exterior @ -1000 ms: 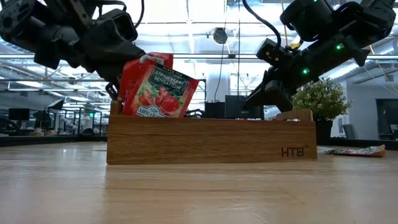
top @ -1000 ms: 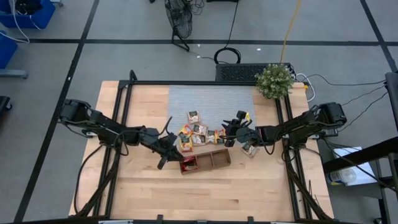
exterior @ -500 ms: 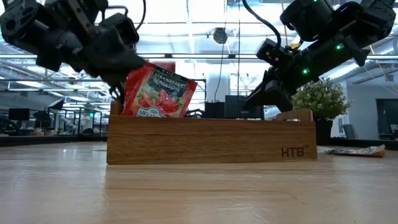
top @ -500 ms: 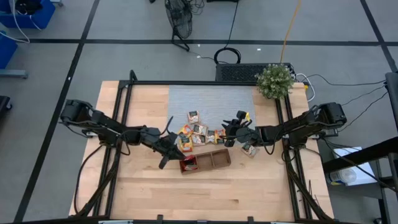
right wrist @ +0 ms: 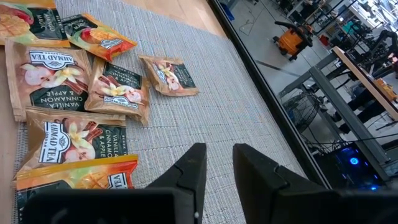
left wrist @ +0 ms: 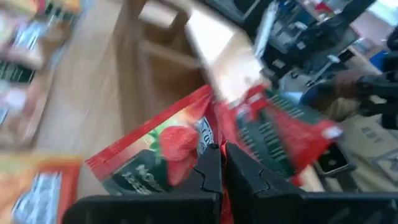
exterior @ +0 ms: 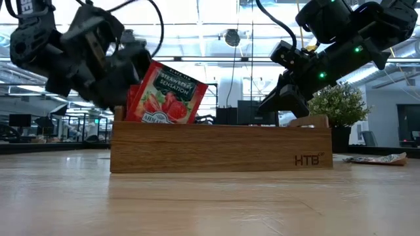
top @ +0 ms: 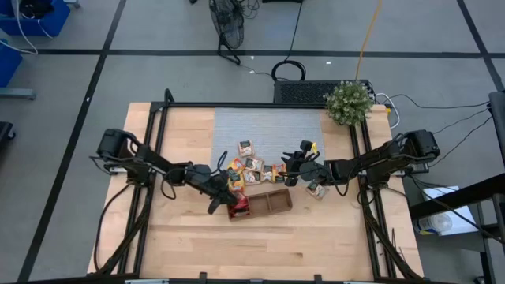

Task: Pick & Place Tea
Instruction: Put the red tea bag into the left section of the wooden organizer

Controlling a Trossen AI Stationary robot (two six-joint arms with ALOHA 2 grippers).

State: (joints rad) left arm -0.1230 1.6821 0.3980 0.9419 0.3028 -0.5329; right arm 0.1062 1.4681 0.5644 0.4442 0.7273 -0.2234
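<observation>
The two red packets fan apart and lie at a slant in the tray's end compartment. My left gripper needs to open, take the far red packet (left wrist: 168, 146) and straighten them.
Two red tea packets (exterior: 167, 95) stand tilted in the left compartment of the brown wooden tray (exterior: 223, 147), their tops sticking out above its wall. My left gripper (top: 223, 202) is at the tray's left end (top: 237, 209), shut at the red packets (left wrist: 168, 146). My right gripper (top: 290, 170) hovers open over the grey mat. Several orange-yellow and pale packets (right wrist: 74, 93) lie flat on the mat ahead of the right gripper (right wrist: 214, 162). My left gripper (left wrist: 219, 163) is shut where two red packets fan apart, with red foil (left wrist: 219, 202) showing between the fingers. It comes slanting down from the table's left. Which packet or edge is pinched is hidden by the fingers. The packets' lower ends sit inside the tray compartment.
Loose packets (top: 251, 166) lie scattered on the grey mat (top: 268, 126) just beyond the tray (top: 272, 201). One more packet (top: 317, 189) lies near the right gripper. A potted plant (top: 348, 102) stands at the far right corner. Bare wood stretches along the near edge.
My left gripper has moved toward the table's right and a little nearer, coming lower beside the tray's left end. The red packet it carried has gone down into the left compartment and now leans there against a second one. The right arm has kept still.
</observation>
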